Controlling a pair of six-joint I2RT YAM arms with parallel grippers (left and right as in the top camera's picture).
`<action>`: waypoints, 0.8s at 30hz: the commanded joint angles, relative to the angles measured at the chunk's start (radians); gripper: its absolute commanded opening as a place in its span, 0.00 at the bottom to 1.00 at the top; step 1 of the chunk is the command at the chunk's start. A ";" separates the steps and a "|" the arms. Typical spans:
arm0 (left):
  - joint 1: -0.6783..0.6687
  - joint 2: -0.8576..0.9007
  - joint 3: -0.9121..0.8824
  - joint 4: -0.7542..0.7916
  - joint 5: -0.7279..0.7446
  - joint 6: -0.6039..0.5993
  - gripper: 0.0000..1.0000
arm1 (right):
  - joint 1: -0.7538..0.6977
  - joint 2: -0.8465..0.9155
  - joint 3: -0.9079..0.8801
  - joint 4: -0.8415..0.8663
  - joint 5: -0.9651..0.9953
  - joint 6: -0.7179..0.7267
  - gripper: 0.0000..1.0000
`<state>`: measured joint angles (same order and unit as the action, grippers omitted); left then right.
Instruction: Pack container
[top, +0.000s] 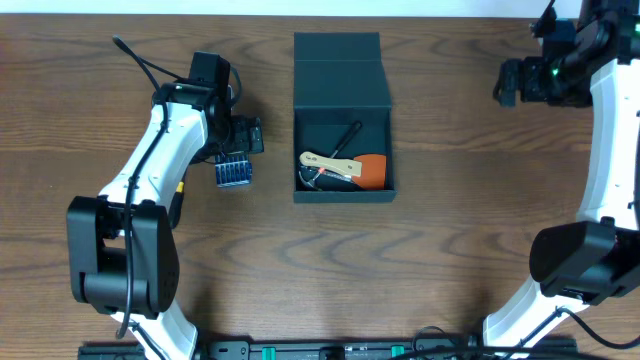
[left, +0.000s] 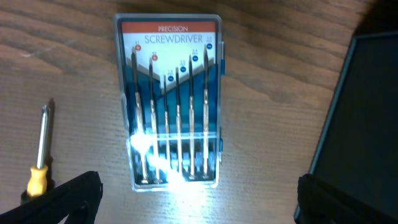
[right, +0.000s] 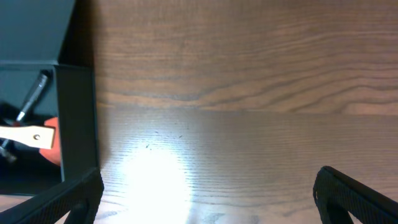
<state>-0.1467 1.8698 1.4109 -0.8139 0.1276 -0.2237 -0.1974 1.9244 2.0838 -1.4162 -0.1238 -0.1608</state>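
The fingers of my left gripper should close on the middle of the precision screwdriver case (top: 234, 167) (left: 171, 129), on the two long sides of the case.
The dark teal-black container (top: 343, 188) stands open at the table's middle, its flap lid (top: 338, 60) folded back. Inside lie a wooden-handled tool (top: 330, 162), an orange piece and a black tool. My left gripper (top: 242, 138) is open and empty, just left of the container. In the left wrist view its fingers (left: 199, 202) spread below a clear blue-and-red precision screwdriver case (left: 169, 102), with the container wall (left: 360, 124) at the right. My right gripper (top: 510, 82) is open and empty, raised at the far right. In the right wrist view its fingers (right: 208, 199) hang over bare wood, with the container (right: 78, 118) at the left.
The screwdriver case (top: 233, 172) lies on the wood left of the container. A small yellow-handled screwdriver (left: 40, 155) lies left of the case and shows as a yellow spot beside the left arm (top: 181, 186). Glare from the wrist lights marks the wood.
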 joint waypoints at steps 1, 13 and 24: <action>0.002 0.039 0.015 0.005 -0.029 0.028 0.99 | -0.005 0.008 -0.037 0.021 -0.012 -0.031 0.99; 0.006 0.122 0.015 0.059 -0.069 0.047 0.98 | -0.005 0.008 -0.090 0.071 -0.012 -0.057 0.99; 0.046 0.172 0.014 0.087 -0.069 0.046 0.99 | -0.005 0.008 -0.090 0.071 -0.012 -0.058 0.99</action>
<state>-0.1146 2.0247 1.4109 -0.7292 0.0731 -0.1856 -0.1974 1.9244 2.0006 -1.3457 -0.1238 -0.2012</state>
